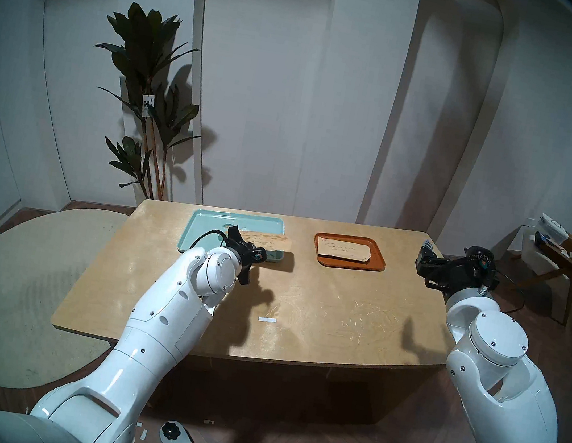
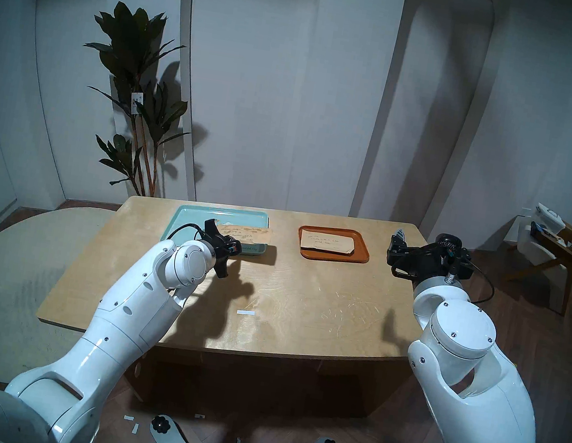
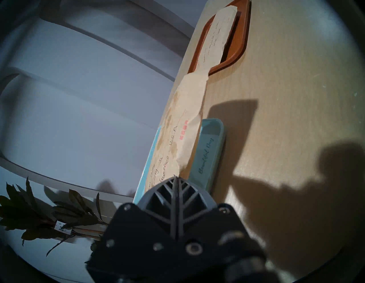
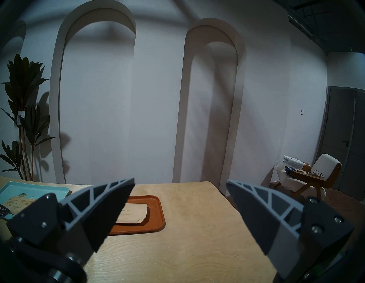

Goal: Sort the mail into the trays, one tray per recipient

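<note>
Next, I lay the blotched tan envelope, now hanging a little above the mint-teal tray, flat on the middle of the mint-teal tray [image 1: 251, 235] with my left gripper.
My left gripper [image 1: 237, 236] [image 3: 176, 177] is shut on the left end of a tan envelope with brown blotches [image 1: 268, 240] [image 3: 183, 126]. The envelope hangs a little above the mint-teal tray [image 1: 209, 225] [image 3: 209, 158], and its right end reaches past the tray's right rim. A plain tan envelope [image 1: 343, 250] [image 4: 134, 213] lies flat in the orange-brown tray [image 1: 378, 263] [image 4: 156, 217]. Off the table's right edge, my right gripper [image 1: 422, 256] [image 4: 180, 179] stands open with nothing between its fingers.
A small white paper strip [image 1: 267, 320] lies on the wooden table [image 1: 319, 306] toward the front. A potted plant [image 1: 150, 82] stands behind the table's left corner. A chair with clutter [image 1: 570, 256] stands at the far right.
</note>
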### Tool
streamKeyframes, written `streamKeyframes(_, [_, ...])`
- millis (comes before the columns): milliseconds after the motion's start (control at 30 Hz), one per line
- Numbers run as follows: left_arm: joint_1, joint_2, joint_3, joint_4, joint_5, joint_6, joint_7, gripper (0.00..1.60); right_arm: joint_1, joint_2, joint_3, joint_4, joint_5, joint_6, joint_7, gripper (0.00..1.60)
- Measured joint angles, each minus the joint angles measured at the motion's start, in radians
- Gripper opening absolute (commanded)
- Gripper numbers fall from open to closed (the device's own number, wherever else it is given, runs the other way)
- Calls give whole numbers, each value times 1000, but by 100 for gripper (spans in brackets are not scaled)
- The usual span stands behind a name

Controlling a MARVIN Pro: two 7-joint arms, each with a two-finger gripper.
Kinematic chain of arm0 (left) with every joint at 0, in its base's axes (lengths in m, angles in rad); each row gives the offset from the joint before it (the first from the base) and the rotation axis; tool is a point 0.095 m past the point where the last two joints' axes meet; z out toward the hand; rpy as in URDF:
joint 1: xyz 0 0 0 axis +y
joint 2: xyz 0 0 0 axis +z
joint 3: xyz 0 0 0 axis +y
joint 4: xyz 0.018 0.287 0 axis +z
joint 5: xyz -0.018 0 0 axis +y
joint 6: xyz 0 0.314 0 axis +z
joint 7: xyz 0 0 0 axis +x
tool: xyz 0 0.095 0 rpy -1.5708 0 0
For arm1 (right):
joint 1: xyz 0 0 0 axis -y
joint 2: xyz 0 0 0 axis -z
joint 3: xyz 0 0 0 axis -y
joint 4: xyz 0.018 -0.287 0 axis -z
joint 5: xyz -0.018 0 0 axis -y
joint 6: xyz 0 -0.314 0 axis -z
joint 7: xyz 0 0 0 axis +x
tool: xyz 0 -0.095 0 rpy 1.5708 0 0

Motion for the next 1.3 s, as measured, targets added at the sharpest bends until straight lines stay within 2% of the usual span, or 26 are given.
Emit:
streamKeyframes(533, [-122,-56,-27,203,38,-22,19,0,0,1,-2,3,0,0,0,160])
streamKeyframes(1300, [-289,-72,-68,443,76,-61,36,0,1,2,-4,10,0,0,0,160])
